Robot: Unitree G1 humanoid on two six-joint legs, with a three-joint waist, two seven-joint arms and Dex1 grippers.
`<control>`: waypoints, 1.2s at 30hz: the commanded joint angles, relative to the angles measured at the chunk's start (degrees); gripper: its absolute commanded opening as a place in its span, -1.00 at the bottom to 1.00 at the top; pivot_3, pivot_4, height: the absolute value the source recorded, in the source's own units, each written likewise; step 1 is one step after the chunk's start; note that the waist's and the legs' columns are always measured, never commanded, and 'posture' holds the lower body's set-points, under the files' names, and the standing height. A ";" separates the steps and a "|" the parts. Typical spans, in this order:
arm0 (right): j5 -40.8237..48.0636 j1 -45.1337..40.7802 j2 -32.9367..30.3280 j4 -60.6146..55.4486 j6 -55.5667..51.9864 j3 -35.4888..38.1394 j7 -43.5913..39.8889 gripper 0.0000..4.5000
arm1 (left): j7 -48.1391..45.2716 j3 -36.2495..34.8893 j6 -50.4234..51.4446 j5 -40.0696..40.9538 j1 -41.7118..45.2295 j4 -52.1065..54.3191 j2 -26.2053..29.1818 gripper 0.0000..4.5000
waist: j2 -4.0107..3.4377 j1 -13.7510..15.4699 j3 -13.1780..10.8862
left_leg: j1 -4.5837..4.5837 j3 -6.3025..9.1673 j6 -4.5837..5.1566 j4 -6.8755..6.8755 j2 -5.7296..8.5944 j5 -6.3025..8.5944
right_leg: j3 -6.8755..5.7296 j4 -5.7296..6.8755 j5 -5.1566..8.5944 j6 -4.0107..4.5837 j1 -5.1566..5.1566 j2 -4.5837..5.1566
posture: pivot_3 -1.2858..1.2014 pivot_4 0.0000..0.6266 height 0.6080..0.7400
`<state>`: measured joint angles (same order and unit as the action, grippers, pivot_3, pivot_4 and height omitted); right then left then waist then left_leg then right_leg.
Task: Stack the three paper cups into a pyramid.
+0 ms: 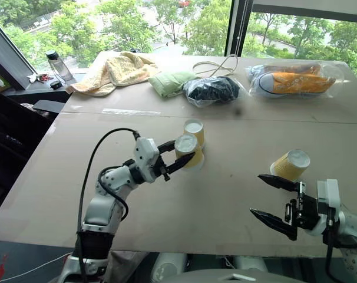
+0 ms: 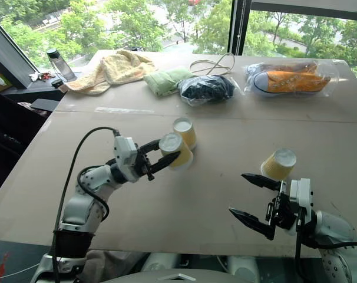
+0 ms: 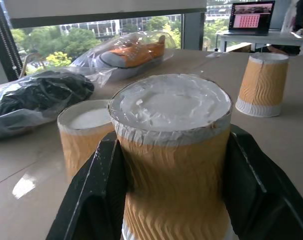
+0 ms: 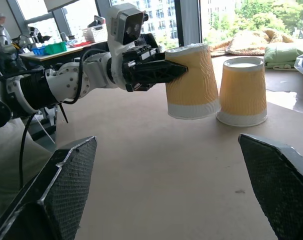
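Note:
The robot's left gripper needs to release its paper cup on the bare table (image 1: 238, 167) between the second cup and the third cup.
All three paper cups are upside down, white bases up. My left gripper (image 1: 184, 152) is shut on one cup (image 1: 186, 144), holding it slightly tilted just above the table (image 1: 167, 200). That cup hangs right beside the second cup (image 1: 194, 131), which stands on the table; the right wrist view shows the held cup (image 4: 191, 82) almost against the standing cup (image 4: 241, 90). The third cup (image 1: 291, 164) stands alone at the right. My right gripper (image 1: 256, 194) is open just in front of it, with nothing between its fingers.
Along the far side of the table lie a yellow towel (image 1: 113, 71), a green cloth (image 1: 169, 82), a bagged black item (image 1: 212, 89), a cable (image 1: 217, 66) and bagged orange shoes (image 1: 293, 79). A bottle (image 1: 58, 65) stands off the far left corner.

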<state>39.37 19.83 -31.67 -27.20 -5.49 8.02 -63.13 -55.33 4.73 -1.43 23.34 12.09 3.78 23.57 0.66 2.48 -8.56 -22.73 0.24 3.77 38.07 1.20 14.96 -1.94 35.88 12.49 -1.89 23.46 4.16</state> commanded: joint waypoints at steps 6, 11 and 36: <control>0.84 1.36 0.57 -1.69 2.10 3.80 2.12 1.00 | -4.34 8.72 -1.88 -4.39 12.37 -12.47 -9.12 -0.13 | -0.01 -0.25 -0.01 | 0.00 0.00 0.03 0.16 -0.01 0.00 | 0.01 0.04 -0.14 -0.25 -0.06 -0.14 | 0.03 -0.52 1.00; 1.37 3.21 0.71 -3.02 2.21 5.96 3.57 1.00 | -6.00 10.47 -3.77 -6.45 16.77 -19.04 -12.99 -0.13 | -0.01 -0.32 0.00 | 0.00 -0.01 0.04 0.18 -0.01 0.00 | 0.03 0.06 -0.14 -0.26 -0.06 -0.21 | 0.03 -0.52 1.00; -0.68 7.10 3.15 -5.55 3.41 9.05 10.42 1.00 | -3.36 10.88 -13.70 -14.88 23.59 -33.82 -19.86 -0.13 | -0.01 -0.22 0.00 | -0.01 0.00 0.05 0.22 -0.02 0.00 | 0.04 0.08 -0.14 -0.27 -0.07 -0.44 | 0.03 -0.52 1.00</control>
<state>38.63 26.69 -28.81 -30.60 -3.40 16.31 -53.22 -59.37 16.13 -13.45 8.62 34.64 -30.19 4.38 0.65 2.25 -8.56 -22.74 0.24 3.82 38.29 1.18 14.96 -1.91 35.96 12.35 -2.16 23.39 3.72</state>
